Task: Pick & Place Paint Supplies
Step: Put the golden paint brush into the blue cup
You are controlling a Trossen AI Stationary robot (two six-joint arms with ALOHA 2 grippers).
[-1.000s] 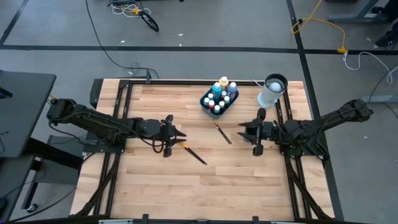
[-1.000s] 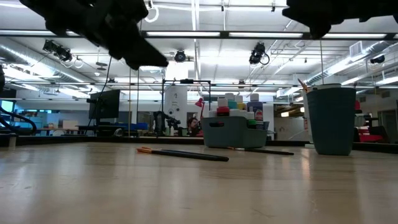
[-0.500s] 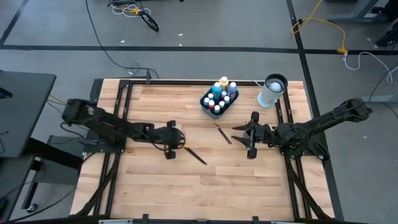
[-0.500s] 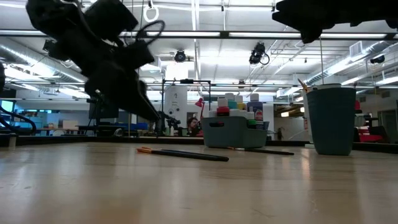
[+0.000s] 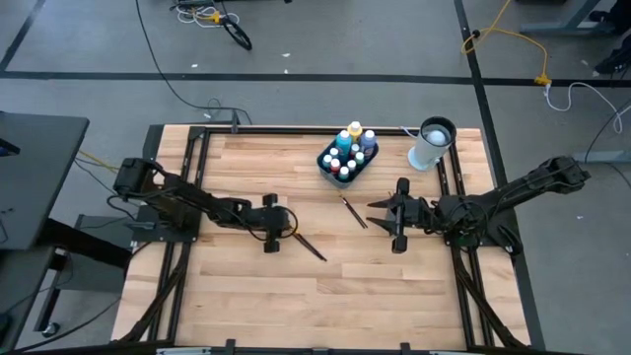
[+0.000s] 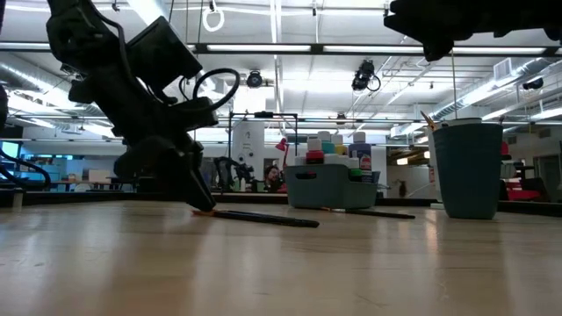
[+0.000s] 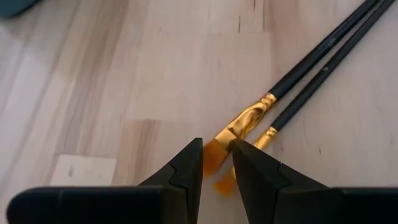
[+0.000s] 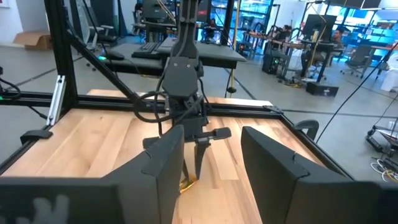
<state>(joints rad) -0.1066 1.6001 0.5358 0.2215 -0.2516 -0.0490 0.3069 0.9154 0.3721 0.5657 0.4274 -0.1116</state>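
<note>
The wider brush's orange bristles are all my left gripper is at, so it should open and pinch that brush's gold ferrule (image 7: 247, 120) before lifting it toward my right gripper.
Two thin brushes with black handles and gold ferrules lie side by side on the wood table (image 5: 308, 245) (image 7: 311, 62) (image 6: 263, 218). My left gripper (image 5: 283, 226) (image 7: 217, 163) (image 6: 200, 202) is down at their orange bristle ends, still part open. A third brush (image 5: 353, 210) lies nearer the dark bin (image 5: 347, 156), which holds the small paint bottles (image 6: 327, 156). My right gripper (image 5: 386, 213) (image 8: 214, 168) hovers open beyond that brush, facing the left gripper. My left gripper has the orange bristle tip (image 7: 213, 155) of one brush between its two fingers (image 7: 186, 167), just below the gold ferrule (image 7: 247, 119). The fingers slant down from the table's left, roughly in line with the brush. The brush still lies flat on the table.
A tall white cylinder with a dark top (image 5: 431, 144) (image 6: 467, 168) stands at the far right, beside the bin. Black frame rails (image 5: 197, 177) run along the table's left and right sides. Bare wood fills the near half of the table (image 5: 315, 306).
My left gripper has come down from well above the table and moved a little toward the right, tipping downward until its fingertips reach the brushes' bristle ends. My right gripper has shifted slightly toward the table's left. The brushes have stayed on the table.
</note>
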